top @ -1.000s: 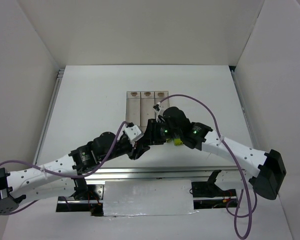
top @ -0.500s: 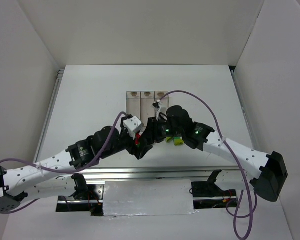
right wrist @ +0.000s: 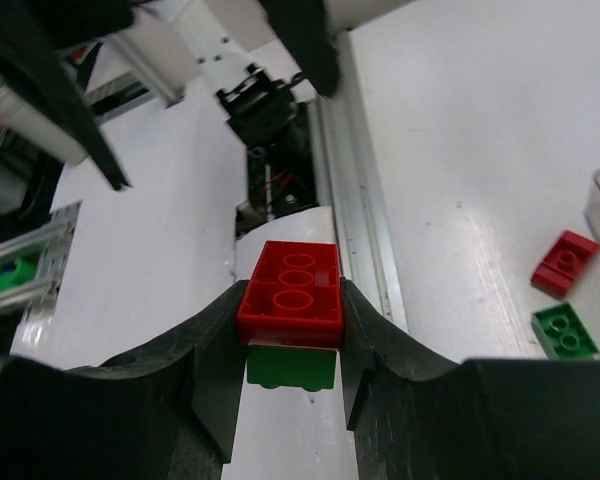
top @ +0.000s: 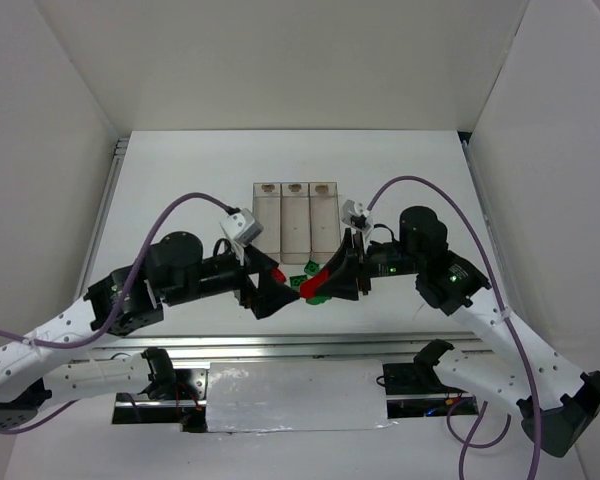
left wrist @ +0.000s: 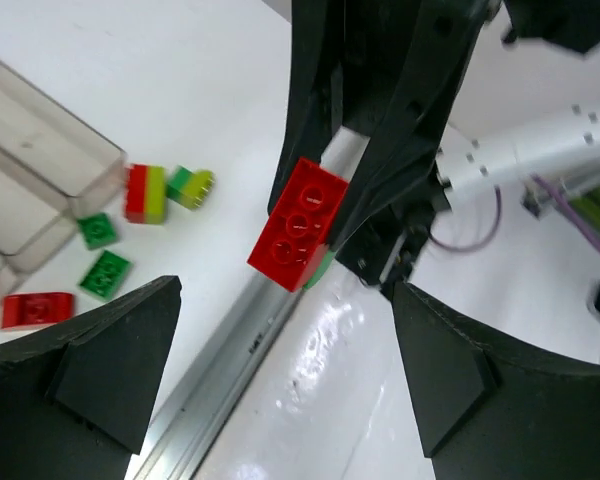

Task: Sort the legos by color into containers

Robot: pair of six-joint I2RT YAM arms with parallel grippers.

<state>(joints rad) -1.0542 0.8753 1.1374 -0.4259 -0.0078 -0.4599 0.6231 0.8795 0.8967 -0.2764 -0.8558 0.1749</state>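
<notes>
I have my right gripper on the red lego, so next I take that lego with my left gripper before my right gripper opens and takes the green lego stuck (right wrist: 292,368) under it.
My right gripper (right wrist: 292,335) is shut on a red lego (right wrist: 292,293) with a green lego (right wrist: 292,368) stuck under it. The top view shows that pair (top: 315,283) held above the table just in front of the clear containers. My left gripper (left wrist: 285,390) stands open and holds nothing, facing the held red lego (left wrist: 298,225) with a gap between them; from above, the left gripper (top: 268,285) is just left of the right gripper (top: 327,280). Loose legos lie on the table: a red and yellow-green stack (left wrist: 145,193), a green one (left wrist: 106,273), a red one (left wrist: 37,309). The clear containers (top: 294,215) stand behind them.
A metal rail (top: 300,345) runs along the table's near edge below both grippers. White walls (top: 70,180) close in the sides and back. A purple cable (top: 190,205) loops over the left arm. One container corner (left wrist: 50,165) lies close to the loose legos.
The left gripper has opened and drawn back to the left. The right arm has swung to the right, keeping the red and green legos in its jaws. The two grippers still stand close together.
</notes>
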